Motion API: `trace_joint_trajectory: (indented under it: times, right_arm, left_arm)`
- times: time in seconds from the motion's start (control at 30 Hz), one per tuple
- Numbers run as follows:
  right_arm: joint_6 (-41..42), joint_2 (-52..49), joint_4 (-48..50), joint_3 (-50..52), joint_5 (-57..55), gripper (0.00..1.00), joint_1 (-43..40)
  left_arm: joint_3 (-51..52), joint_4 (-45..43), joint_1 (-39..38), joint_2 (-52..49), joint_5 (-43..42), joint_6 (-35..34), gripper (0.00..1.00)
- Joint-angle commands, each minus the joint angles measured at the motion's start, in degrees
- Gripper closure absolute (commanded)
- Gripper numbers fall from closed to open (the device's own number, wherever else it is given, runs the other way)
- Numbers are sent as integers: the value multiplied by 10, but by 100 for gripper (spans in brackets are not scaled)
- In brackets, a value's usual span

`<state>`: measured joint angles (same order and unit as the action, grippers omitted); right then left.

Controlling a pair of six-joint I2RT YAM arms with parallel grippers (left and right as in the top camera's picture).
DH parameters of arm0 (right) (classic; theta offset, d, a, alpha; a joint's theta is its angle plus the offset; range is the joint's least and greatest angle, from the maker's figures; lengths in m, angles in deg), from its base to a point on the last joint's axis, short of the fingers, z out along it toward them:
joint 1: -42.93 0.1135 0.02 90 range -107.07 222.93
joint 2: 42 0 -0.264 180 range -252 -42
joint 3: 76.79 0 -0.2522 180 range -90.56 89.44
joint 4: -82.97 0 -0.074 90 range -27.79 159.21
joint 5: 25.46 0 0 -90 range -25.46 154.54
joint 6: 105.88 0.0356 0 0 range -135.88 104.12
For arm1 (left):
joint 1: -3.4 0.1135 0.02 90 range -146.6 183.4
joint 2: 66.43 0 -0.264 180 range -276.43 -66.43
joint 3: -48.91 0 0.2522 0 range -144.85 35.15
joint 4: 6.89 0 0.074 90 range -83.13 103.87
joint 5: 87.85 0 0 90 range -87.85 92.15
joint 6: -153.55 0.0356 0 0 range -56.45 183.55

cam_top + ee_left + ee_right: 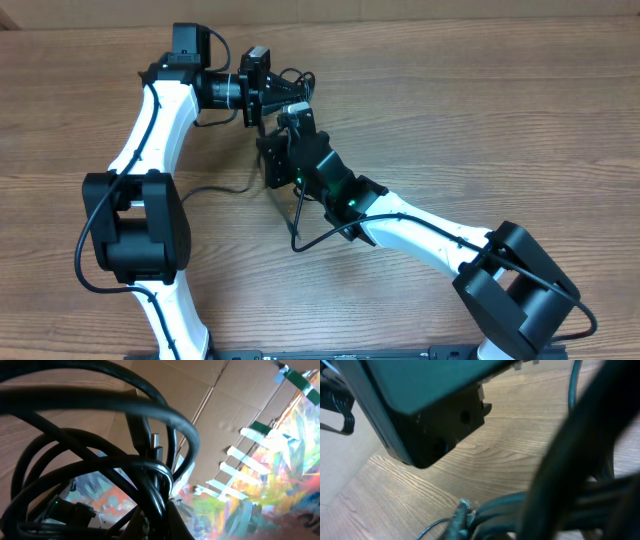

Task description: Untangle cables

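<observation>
Next, my left gripper lets go of the bundle on the wooden table [291, 163] beneath my right gripper.
The cables [297, 78] are a bunch of thin black cords held above the wooden table between my two grippers. One strand [296, 215] hangs down and curls on the table. My left gripper [296, 95] reaches in from the left. In the left wrist view its jaws are shut on the looped cables [150, 467] right in front of the camera. My right gripper [290, 125] comes up from the lower right to the same bunch. The blurred cables [555, 505] fill its jaw area, and its jaws look shut on them.
The wooden table [480, 110] spreads all round. A thicker black wire [212, 190] runs from the left arm's base. The left gripper's black body [435, 415] hangs close above the right wrist camera. Cardboard and a colourful painted wall [280, 475] stand behind.
</observation>
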<state>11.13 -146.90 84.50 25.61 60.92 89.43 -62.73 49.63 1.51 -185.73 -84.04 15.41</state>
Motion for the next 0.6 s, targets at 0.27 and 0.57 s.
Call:
trace_joint_trajectory:
  times: [0.27, 0.57]
  right_arm:
    - [15, 150, -227, 4, -21, 96, -56]
    - [-139, 290, -337, 4, -24, 96, -136]
  left_arm:
    - [-14, -153, 0, 15, -43, -12, 96]
    - [-30, -616, -82, 19, -32, -305, 96]
